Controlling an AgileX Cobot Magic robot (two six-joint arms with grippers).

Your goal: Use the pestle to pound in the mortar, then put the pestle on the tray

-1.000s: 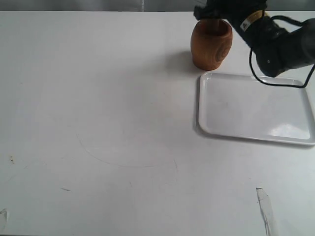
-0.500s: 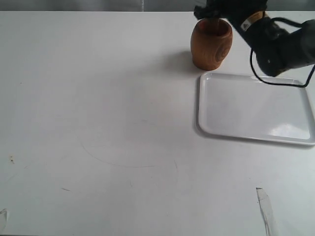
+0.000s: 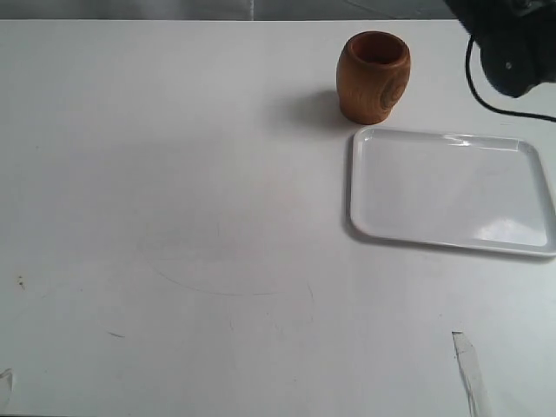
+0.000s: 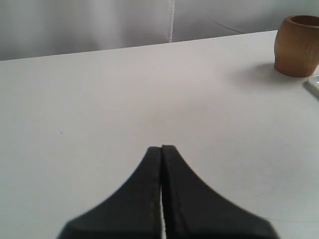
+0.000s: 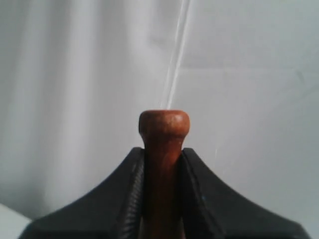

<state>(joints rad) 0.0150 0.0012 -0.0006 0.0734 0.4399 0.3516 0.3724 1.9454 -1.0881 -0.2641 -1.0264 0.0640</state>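
Observation:
Next, my right gripper lets go of the pestle in the end of the white tray (image 3: 408, 195) that is closest to the mortar.
The light brown wooden mortar (image 3: 373, 76) stands upright at the back of the table, its mouth showing nothing inside; it also shows in the left wrist view (image 4: 297, 46). The white tray (image 3: 452, 189) lies just in front of it, to the right. My right gripper (image 5: 163, 152) is shut on the thin neck of the reddish-brown pestle (image 5: 163, 130), whose knob sticks out past the fingertips, held up against a pale backdrop. In the exterior view only the right arm (image 3: 508, 43) shows at the top right corner; the pestle is hidden there. My left gripper (image 4: 162, 148) is shut on nothing, above bare table.
The white table (image 3: 174, 217) carries faint scratch marks and a small clear scrap (image 3: 467, 365) near the front right. A grey curtain backs the table's far edge. A corner of the tray (image 4: 314, 83) shows at the edge of the left wrist view.
My right gripper has lifted the pestle up out of the mortar and drawn back to the upper right, leaving the mortar's mouth uncovered. The mortar and tray have not moved.

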